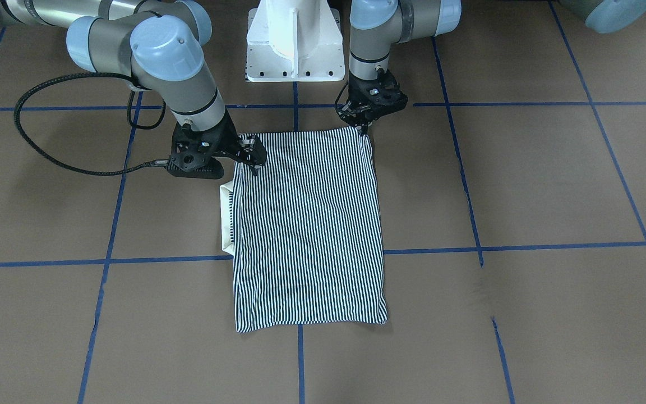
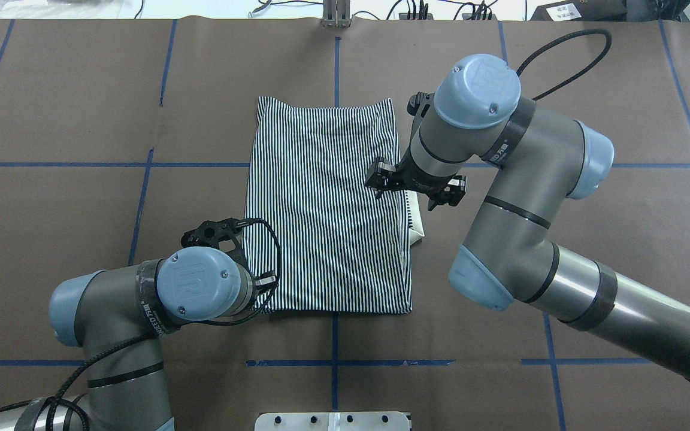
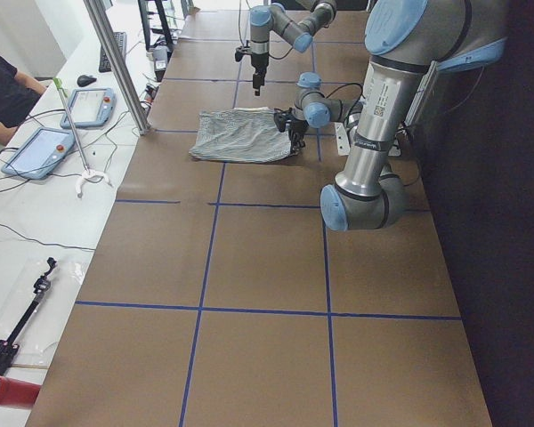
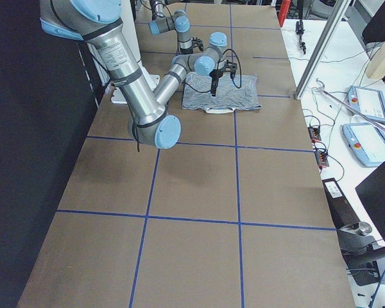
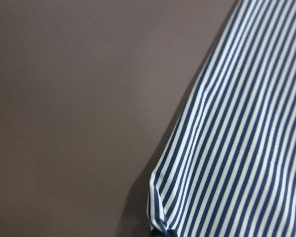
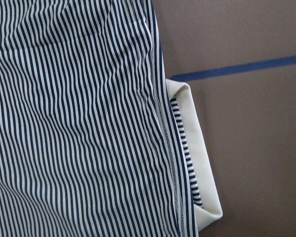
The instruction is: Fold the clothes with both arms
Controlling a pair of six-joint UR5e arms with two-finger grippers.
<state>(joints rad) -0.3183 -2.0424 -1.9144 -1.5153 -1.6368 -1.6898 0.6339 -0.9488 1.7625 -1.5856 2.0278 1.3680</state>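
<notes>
The short edge (image 1: pixel 277 134) of the striped shirt beside the white pedestal base will be gripped by my right gripper, toward the collar-side corner.
The navy-and-white striped shirt (image 1: pixel 309 224) lies folded into a flat rectangle on the brown table, also seen in the overhead view (image 2: pixel 327 209). Its cream collar (image 1: pixel 226 219) sticks out from under one long edge (image 6: pixel 200 163). My left gripper (image 1: pixel 363 128) points down at the shirt's near corner and is shut on it; the left wrist view shows that corner bunched (image 5: pixel 158 222). My right gripper (image 1: pixel 253 163) hovers over the collar-side edge near the other near corner. Its fingers look apart and hold nothing.
The white pedestal base (image 1: pixel 295 45) stands just behind the shirt. Blue tape lines (image 1: pixel 300 365) cross the brown table. A side bench with tablets (image 3: pixel 71 107) and a metal post (image 3: pixel 116 62) runs along one long side of the table, where a person (image 3: pixel 0 89) sits.
</notes>
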